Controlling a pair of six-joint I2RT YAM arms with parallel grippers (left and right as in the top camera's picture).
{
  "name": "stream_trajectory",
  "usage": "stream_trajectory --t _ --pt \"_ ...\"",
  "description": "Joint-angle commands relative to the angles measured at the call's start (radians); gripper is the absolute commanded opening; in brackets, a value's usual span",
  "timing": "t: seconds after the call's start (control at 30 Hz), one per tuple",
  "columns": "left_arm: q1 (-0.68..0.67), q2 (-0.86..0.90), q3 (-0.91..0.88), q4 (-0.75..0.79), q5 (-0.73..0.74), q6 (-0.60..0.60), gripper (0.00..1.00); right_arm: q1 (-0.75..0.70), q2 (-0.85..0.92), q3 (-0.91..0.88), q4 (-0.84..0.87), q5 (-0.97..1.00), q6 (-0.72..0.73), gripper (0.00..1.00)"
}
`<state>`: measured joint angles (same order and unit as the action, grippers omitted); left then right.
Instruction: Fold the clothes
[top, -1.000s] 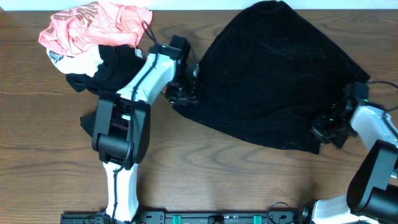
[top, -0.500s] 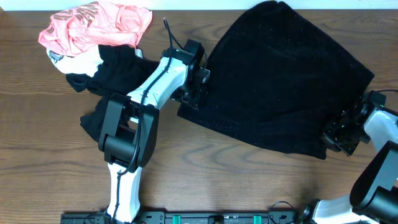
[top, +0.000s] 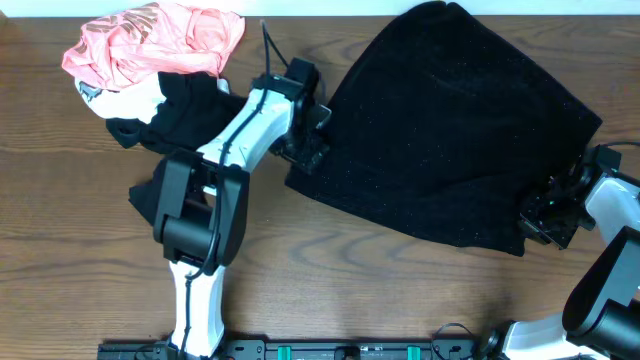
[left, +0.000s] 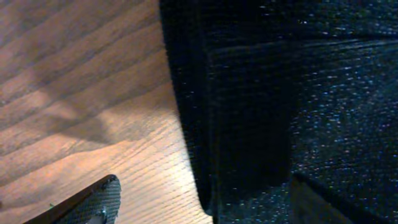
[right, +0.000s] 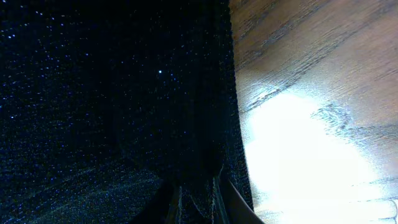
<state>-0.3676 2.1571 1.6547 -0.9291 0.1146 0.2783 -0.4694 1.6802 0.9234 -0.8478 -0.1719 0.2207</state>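
Note:
The black garment is off-centre toward the side of my right gripper, so my left gripper needs to pinch the nearby edge (top: 299, 183) and pull the garment to the middle before it folds.
The clothes (top: 450, 130), one large black fuzzy knit garment, lie spread over the middle and right of the wooden table. My left gripper (top: 308, 150) stands open at the garment's left edge. In the left wrist view the edge of the clothes (left: 249, 124) runs between the wide-apart fingers (left: 99, 199) of the left gripper (left: 205, 190). My right gripper (top: 545, 212) sits at the lower right corner. Its narrow fingers (right: 233, 202) pinch a fold of the clothes (right: 112, 93), as the right wrist view of the gripper (right: 196, 199) shows.
A salmon-pink garment (top: 150, 40) lies bunched at the back left, with a smaller smooth black garment (top: 175, 110) just in front of it under my left arm. The table's back edge runs close behind both piles.
The garment has been drawn out to the right and lies flatter. My left gripper has opened and let go of the left edge. The right gripper moved right with its corner.

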Motion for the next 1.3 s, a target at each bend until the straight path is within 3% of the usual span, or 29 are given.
stream_trajectory --t 0.0,0.2,0.3,0.37,0.5,0.63,1.27 --pt "0.004 -0.034 0.012 0.000 0.089 0.040 0.86 -0.008 0.001 0.000 0.002 -0.005 -0.017 0.15" --pt "0.002 -0.034 0.011 -0.010 0.193 0.043 0.62 -0.007 0.001 0.000 0.002 -0.018 -0.016 0.15" --pt "0.002 -0.034 0.011 -0.024 0.192 0.044 0.38 -0.007 0.001 0.000 0.003 -0.019 -0.017 0.15" --pt "0.002 -0.034 0.011 -0.033 0.192 0.051 0.32 -0.007 0.001 0.000 0.003 -0.019 -0.017 0.15" --pt "0.002 -0.034 0.005 -0.034 0.192 0.058 0.30 -0.007 0.001 0.000 0.003 -0.019 -0.017 0.15" --pt "0.002 -0.032 -0.005 -0.034 0.192 0.062 0.06 -0.007 0.001 0.000 0.003 -0.020 -0.021 0.15" --pt "0.254 -0.031 -0.009 -0.122 0.188 -0.052 0.06 0.074 0.001 0.000 0.022 -0.072 -0.019 0.14"
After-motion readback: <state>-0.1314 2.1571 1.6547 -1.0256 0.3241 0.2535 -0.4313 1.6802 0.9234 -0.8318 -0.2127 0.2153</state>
